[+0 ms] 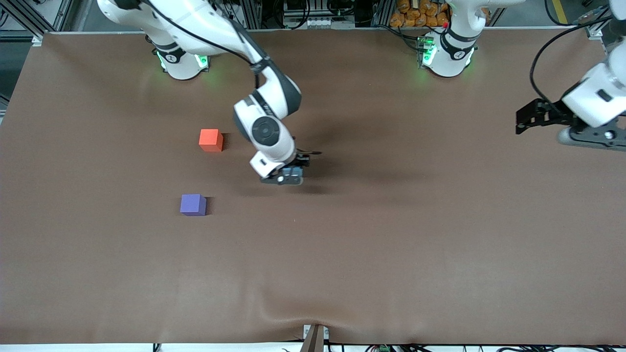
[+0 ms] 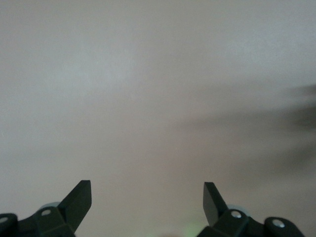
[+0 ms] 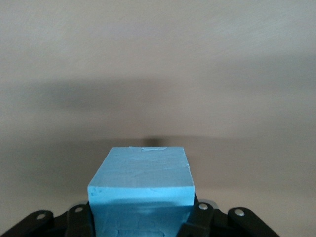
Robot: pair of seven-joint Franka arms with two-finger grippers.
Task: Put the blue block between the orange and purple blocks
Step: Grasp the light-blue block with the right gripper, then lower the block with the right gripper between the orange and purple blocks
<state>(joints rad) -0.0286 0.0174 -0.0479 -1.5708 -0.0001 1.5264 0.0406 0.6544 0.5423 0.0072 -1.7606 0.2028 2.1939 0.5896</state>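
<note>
I should release the blue block from my right gripper on the bare mat midway (image 1: 202, 173) between the orange and purple blocks.
My right gripper (image 1: 292, 173) is shut on the blue block (image 1: 293, 171) and holds it just above the mat near the table's middle. The block fills the lower middle of the right wrist view (image 3: 142, 187). The orange block (image 1: 211, 140) lies on the mat toward the right arm's end. The purple block (image 1: 192, 204) lies nearer to the front camera than the orange one, with a bare gap between them. My left gripper (image 1: 525, 117) is open and empty, waiting over the left arm's end of the table; its fingertips (image 2: 79, 197) stand wide apart over bare mat.
The brown mat (image 1: 391, 234) covers the whole table. The two arm bases stand along the table's edge farthest from the front camera. A small bracket (image 1: 314, 337) sits at the edge nearest the camera.
</note>
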